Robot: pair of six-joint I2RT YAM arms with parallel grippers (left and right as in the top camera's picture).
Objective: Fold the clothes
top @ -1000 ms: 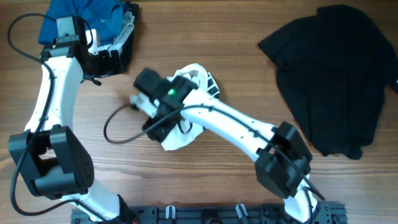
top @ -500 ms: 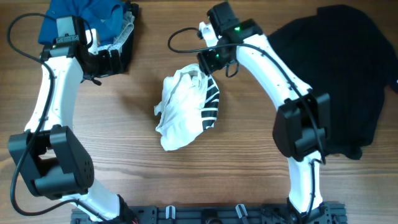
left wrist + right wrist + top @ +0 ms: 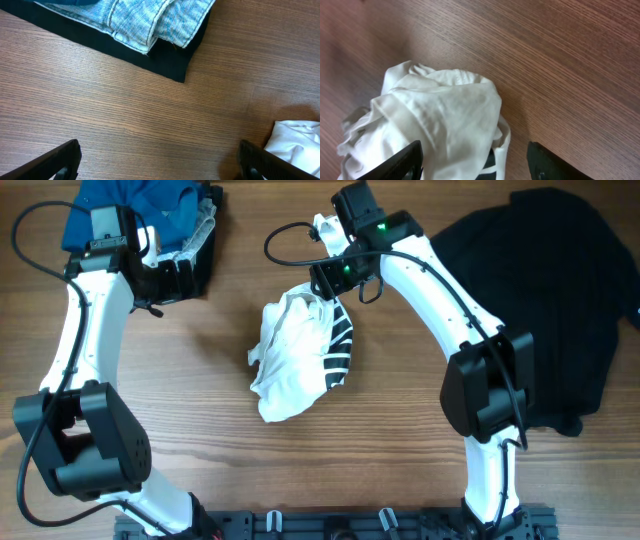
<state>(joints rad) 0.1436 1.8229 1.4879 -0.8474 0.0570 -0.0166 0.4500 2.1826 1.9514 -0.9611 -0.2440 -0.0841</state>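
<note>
My left gripper closes next on the shirt's crumpled white middle (image 3: pixel 279 332), beside its black stripes.
A crumpled white shirt with black stripes (image 3: pixel 298 358) lies in a heap at the table's middle; it also shows in the right wrist view (image 3: pixel 435 120) and at the left wrist view's right edge (image 3: pixel 297 142). My right gripper (image 3: pixel 325 283) is open just above the shirt's far end, its fingers (image 3: pixel 477 162) straddling the cloth without closing on it. A large plain black garment (image 3: pixel 545 300) is spread at the right. My left gripper (image 3: pixel 172 277) is open and empty over bare wood (image 3: pixel 160 162) near the folded pile.
A pile of small folded pieces, blue (image 3: pixel 130 205), grey-patterned denim (image 3: pixel 155 22) and black (image 3: pixel 165 62), sits at the far left corner. Black cables loop from the right arm (image 3: pixel 290 240).
One second ago the right arm lay low across the shirt. It then swung up to the shirt's far end and has since shifted only slightly. The left arm has not moved.
</note>
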